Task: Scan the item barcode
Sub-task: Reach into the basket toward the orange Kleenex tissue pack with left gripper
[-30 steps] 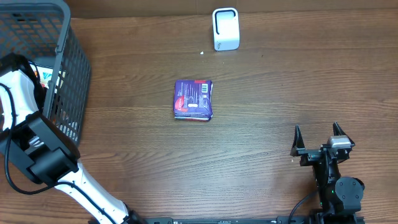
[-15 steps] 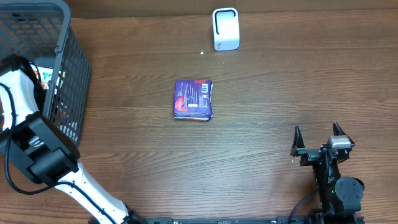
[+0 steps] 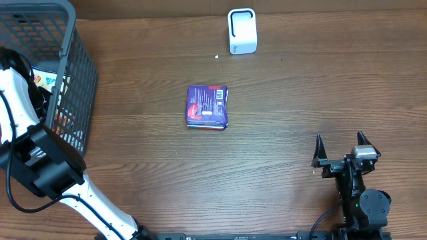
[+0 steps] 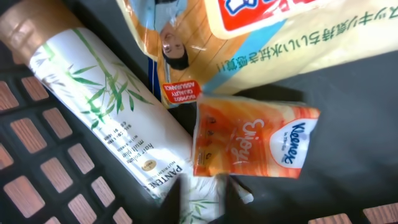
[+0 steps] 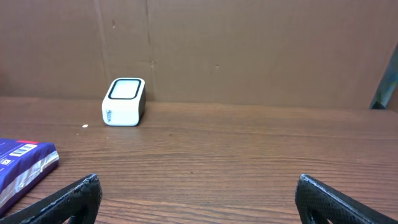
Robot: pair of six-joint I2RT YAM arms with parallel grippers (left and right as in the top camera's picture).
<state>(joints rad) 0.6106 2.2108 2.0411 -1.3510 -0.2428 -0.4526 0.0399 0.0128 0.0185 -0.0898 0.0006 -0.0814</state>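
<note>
The nearly closed fingers of my left gripper hang over the Pantene bottle beside the Kleenex pack, so next I open them wide and grip the Kleenex pack's orange end [image 4: 219, 140].
A white barcode scanner [image 3: 242, 31] [image 5: 123, 101] stands at the far edge of the table. A purple pack [image 3: 207, 107] [image 5: 22, 165] lies flat mid-table, barcode up. My left arm [image 3: 19, 90] reaches down into the black mesh basket [image 3: 79, 80]. My left gripper [image 4: 205, 190] hangs over a white Pantene bottle [image 4: 102, 109], next to an orange Kleenex pack [image 4: 252, 138]. Its blurred fingers [image 4: 181, 199] stand a narrow gap apart, with the bottle's bamboo print showing between them. My right gripper [image 3: 340, 142] [image 5: 199, 186] rests wide open and holds nothing at the near right.
A yellow floor-wipe pack [image 4: 298, 43] lies in the basket above the Kleenex pack. The basket's mesh side [image 4: 50, 180] shows wood through it. A brown cardboard wall [image 5: 249, 50] stands behind the scanner.
My left arm has risen slightly inside the basket. The purple pack, scanner and right arm have not moved.
</note>
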